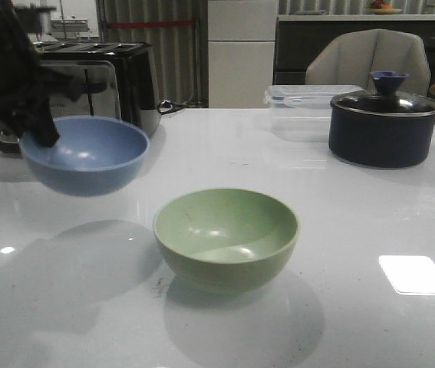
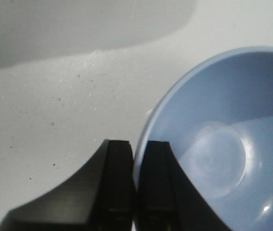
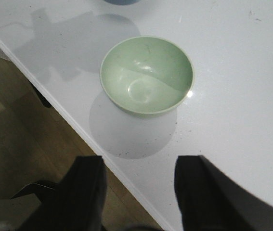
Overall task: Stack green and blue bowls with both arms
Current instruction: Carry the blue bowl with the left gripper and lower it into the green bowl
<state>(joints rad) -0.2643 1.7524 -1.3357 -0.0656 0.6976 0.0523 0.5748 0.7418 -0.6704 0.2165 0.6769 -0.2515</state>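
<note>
The blue bowl, now in the air over the table, will be let go by my left gripper inside the open green bowl [image 1: 225,213], nested within the green bowl's rim.
My left gripper [image 1: 44,134] is shut on the rim of the blue bowl [image 1: 87,156] and holds it in the air over the left of the table. In the left wrist view one finger is inside the blue bowl [image 2: 223,144] and one outside, at the left gripper [image 2: 135,149]. The green bowl [image 1: 226,238] stands upright on the white table, to the right of and nearer than the blue one. My right gripper [image 3: 138,168] is open and empty, above the table's front edge, with the green bowl [image 3: 147,75] beyond it. The right arm is out of the front view.
A dark navy pot with a glass lid [image 1: 386,123] and a clear plastic box [image 1: 305,107] stand at the back right. A toaster [image 1: 98,77] stands at the back left. The table's front edge [image 3: 78,130] and the floor below show in the right wrist view.
</note>
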